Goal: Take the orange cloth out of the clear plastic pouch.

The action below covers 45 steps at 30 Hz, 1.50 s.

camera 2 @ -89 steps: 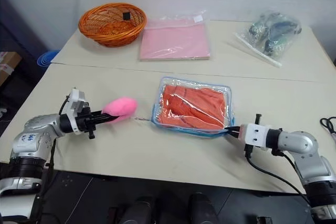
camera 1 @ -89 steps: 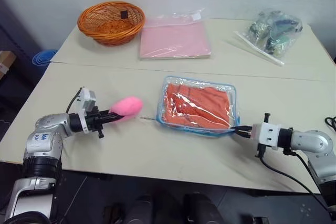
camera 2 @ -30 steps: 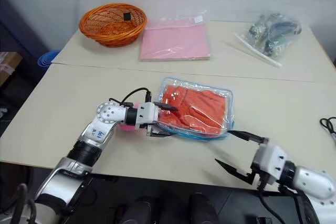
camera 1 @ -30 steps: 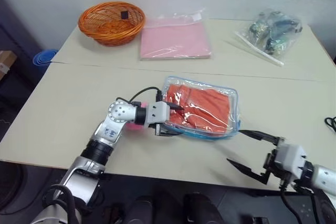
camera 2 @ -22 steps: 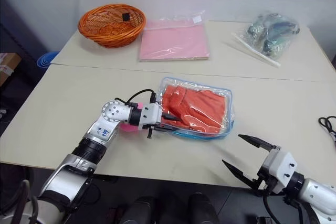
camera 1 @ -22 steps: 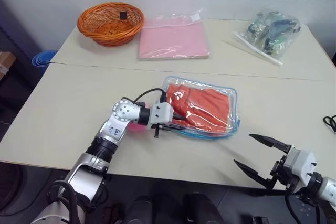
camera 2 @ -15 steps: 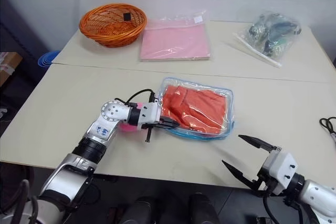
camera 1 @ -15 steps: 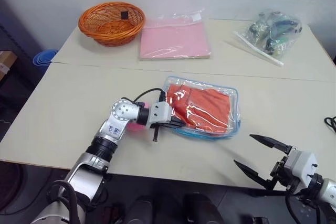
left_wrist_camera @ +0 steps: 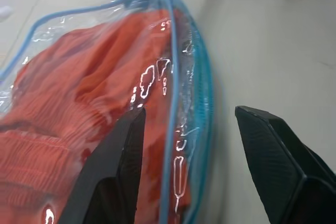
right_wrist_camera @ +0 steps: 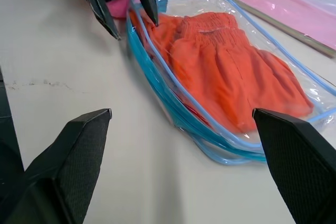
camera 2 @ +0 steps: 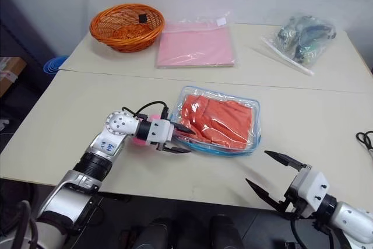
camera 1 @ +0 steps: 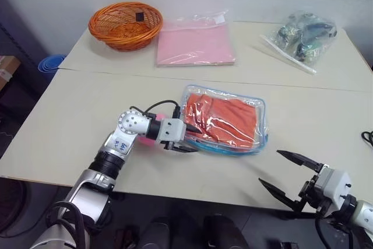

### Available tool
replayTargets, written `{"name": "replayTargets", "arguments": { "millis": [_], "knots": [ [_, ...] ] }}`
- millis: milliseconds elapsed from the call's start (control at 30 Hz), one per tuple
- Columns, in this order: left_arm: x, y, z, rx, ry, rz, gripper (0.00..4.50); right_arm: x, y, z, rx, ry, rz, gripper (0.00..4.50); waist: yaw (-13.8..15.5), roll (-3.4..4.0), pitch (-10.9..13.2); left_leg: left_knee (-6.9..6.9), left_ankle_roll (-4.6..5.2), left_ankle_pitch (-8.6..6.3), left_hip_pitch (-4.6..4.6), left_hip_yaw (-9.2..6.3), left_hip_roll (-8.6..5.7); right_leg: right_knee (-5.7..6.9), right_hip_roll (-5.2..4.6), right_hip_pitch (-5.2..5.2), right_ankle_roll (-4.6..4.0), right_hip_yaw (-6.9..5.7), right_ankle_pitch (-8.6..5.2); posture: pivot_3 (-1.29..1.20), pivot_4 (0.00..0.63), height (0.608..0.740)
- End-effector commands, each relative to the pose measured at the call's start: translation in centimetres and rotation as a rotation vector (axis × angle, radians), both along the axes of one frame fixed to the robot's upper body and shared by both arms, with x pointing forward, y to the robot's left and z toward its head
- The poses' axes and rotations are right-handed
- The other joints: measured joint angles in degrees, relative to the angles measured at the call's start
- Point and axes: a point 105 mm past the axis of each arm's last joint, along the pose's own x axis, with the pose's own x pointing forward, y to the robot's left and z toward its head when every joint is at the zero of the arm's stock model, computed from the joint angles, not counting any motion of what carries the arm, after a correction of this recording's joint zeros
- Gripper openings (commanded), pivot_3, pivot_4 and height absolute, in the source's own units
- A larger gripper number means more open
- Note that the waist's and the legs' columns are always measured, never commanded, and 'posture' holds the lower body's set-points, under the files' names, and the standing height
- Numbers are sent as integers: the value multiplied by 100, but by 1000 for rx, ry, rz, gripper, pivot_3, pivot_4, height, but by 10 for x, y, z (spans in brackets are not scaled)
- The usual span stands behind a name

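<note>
The blue front edge of the pouch lies low against the orange cloth, so the robot's left gripper will pinch and lift that edge (left_wrist_camera: 191,116) before the right gripper reaches in.
The clear plastic pouch (camera 1: 221,91) with light blue trim lies flat at the middle of the table. The orange cloth (camera 1: 224,122) is folded inside it. My left gripper (camera 1: 192,139) is open at the pouch's left end. In the left wrist view one finger (left_wrist_camera: 123,156) rests over the pouch's top face and the other (left_wrist_camera: 273,150) stands beside it over the table, with the blue edge between them. My right gripper (camera 1: 269,167) hangs wide open and holding nothing by the table's front edge, to the right of the pouch.
A pink plush toy (camera 1: 152,138) lies just behind my left gripper. At the back stand an orange wicker basket (camera 1: 125,24), a clear bag with a pink sheet (camera 1: 195,44) and a clear bag of dark items (camera 1: 303,32).
Three seconds ago my left gripper held the pink plush and my right was shut on the pouch's corner. Since then the right drew back open, and the left pinched the pouch's end and opened again.
</note>
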Motion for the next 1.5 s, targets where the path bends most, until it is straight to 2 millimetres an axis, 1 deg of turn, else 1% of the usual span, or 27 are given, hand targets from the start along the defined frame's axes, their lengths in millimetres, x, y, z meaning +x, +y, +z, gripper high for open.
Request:
{"name": "replayTargets", "arguments": {
  "millis": [33,100,133,167,267,400,533,633,767,900,967,1067,1167,1233,1333,1400,1433,1467,1500],
  "knots": [
    [2,-4,1,-38,-6,15,2761,-2,9,8,8,-41,31,4500,0,0,0,0,0,0,1,0,0,1,0,0,0,0,0,0,150,740],
    [2,-7,7,-76,13,15,2761,-1,9,8,10,-44,31,4500,0,0,0,0,0,0,0,0,0,2,0,0,0,0,0,0,150,740],
    [3,-7,8,-84,33,17,2353,-1,10,8,11,-45,30,4500,-1,0,0,1,0,0,1,1,0,3,0,0,0,1,0,0,150,740],
    [3,-7,9,-88,44,18,2176,0,10,8,13,-45,29,4500,-1,0,0,2,0,0,0,1,0,2,0,0,0,0,0,0,150,740],
    [1,-4,9,-77,74,6,1190,0,11,6,14,-42,30,4500,-3,0,0,1,-1,1,1,-1,0,5,0,0,0,-1,0,0,150,740],
    [0,-4,12,-106,151,17,17,0,12,5,17,-41,32,4500,-6,0,0,2,-1,1,1,-1,0,5,0,0,0,-1,0,0,150,740],
    [2,-8,19,-159,197,47,17,2,14,6,23,-45,38,4500,-5,0,0,2,-1,1,1,-1,1,5,0,0,0,-1,0,0,150,740],
    [6,-13,30,-217,237,76,17,2,22,8,30,-51,65,4500,-3,0,0,2,-1,1,1,-1,0,5,0,0,0,-1,0,0,150,740],
    [9,-19,47,-323,332,104,17,-2,43,13,56,-26,143,4500,-4,0,0,3,-1,1,-1,-4,1,6,0,0,0,-2,0,0,150,740],
    [10,-24,58,-378,406,130,17,-2,66,8,35,31,204,4500,-17,0,0,4,-2,1,-1,-5,1,6,0,0,0,-1,0,0,150,740],
    [10,-26,62,-388,419,135,17,6,73,5,3,40,196,4500,-17,0,0,5,-3,2,-1,-4,0,6,0,-1,0,-1,0,0,150,740],
    [7,-28,64,-381,437,122,17,26,78,8,-16,17,156,4500,-23,0,0,7,-5,3,-1,-3,0,7,0,-3,0,0,0,0,150,740],
    [3,-28,63,-356,446,110,17,38,82,16,-1,-3,141,4500,-11,0,0,6,-8,5,-4,-6,0,9,1,-9,0,-1,0,0,150,740],
    [1,-26,59,-326,437,110,17,38,84,17,10,2,159,4500,-3,0,0,3,-9,5,-8,-8,0,8,1,-14,0,-3,0,0,150,740],
    [-2,-21,47,-251,397,102,17,34,83,13,4,26,172,4500,-1,0,0,3,-9,5,-20,-9,-2,7,-1,-27,0,-4,0,0,150,740],
    [-3,-20,42,-233,377,103,482,33,76,10,0,34,147,4500,-2,0,0,3,-8,4,-20,-7,-2,6,-1,-27,0,-3,0,0,150,740],
    [-4,-20,40,-232,380,102,635,31,72,9,-3,36,137,4500,2,0,0,3,-8,4,-20,-7,-2,6,-1,-26,0,-3,0,0,150,740],
    [-5,-20,39,-232,382,100,889,30,70,9,-5,36,131,4500,3,0,0,4,-8,4,-21,-7,-2,5,-1,-26,0,-3,0,0,150,740],
    [-7,-21,38,-231,379,95,1256,27,67,7,-7,40,131,4500,1,0,0,6,-8,4,-21,-7,-2,7,-1,-26,0,-3,0,0,150,740]
  ]
}}
